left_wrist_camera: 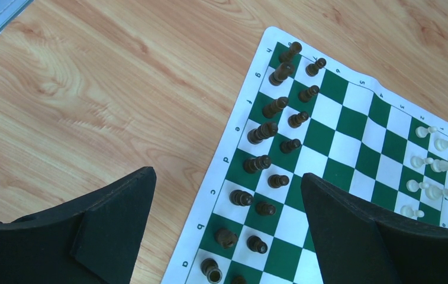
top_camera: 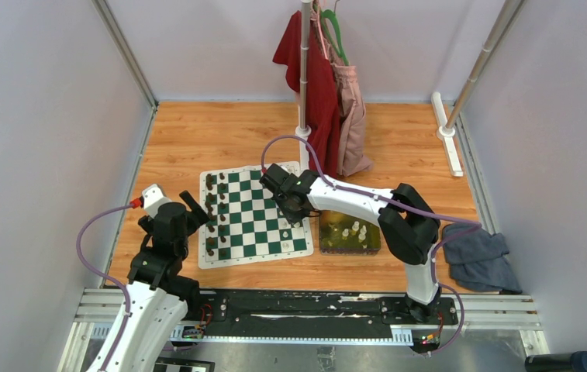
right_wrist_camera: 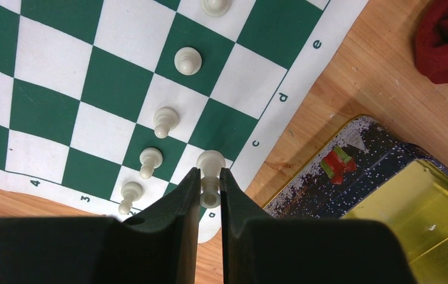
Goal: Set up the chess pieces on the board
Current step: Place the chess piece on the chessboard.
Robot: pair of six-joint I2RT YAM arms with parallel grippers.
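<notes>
The robot's right gripper should set the cream-white piece down on the green edge square (top_camera: 297, 221) (right_wrist_camera: 222, 131) next to the letter c.
The green and white board (top_camera: 255, 219) lies on the wooden table. Dark chessmen (left_wrist_camera: 263, 131) fill two rows along its left side. Several cream-white pieces (right_wrist_camera: 166, 120) stand near its right edge, also seen in the left wrist view (left_wrist_camera: 426, 131). My right gripper (right_wrist_camera: 209, 177) is shut on a cream-white piece (right_wrist_camera: 210, 174) and holds it over the board's right edge, near the corner by the tray (top_camera: 290, 203). More white pieces (top_camera: 354, 231) lie in the tray. My left gripper (left_wrist_camera: 227, 207) is open and empty, above the board's left edge (top_camera: 189, 211).
A yellow-green tin tray (top_camera: 350, 232) sits just right of the board, its patterned rim in the right wrist view (right_wrist_camera: 351, 171). A grey cloth (top_camera: 480, 256) lies at the right. Red and pink clothes (top_camera: 329, 93) hang on a stand behind the board.
</notes>
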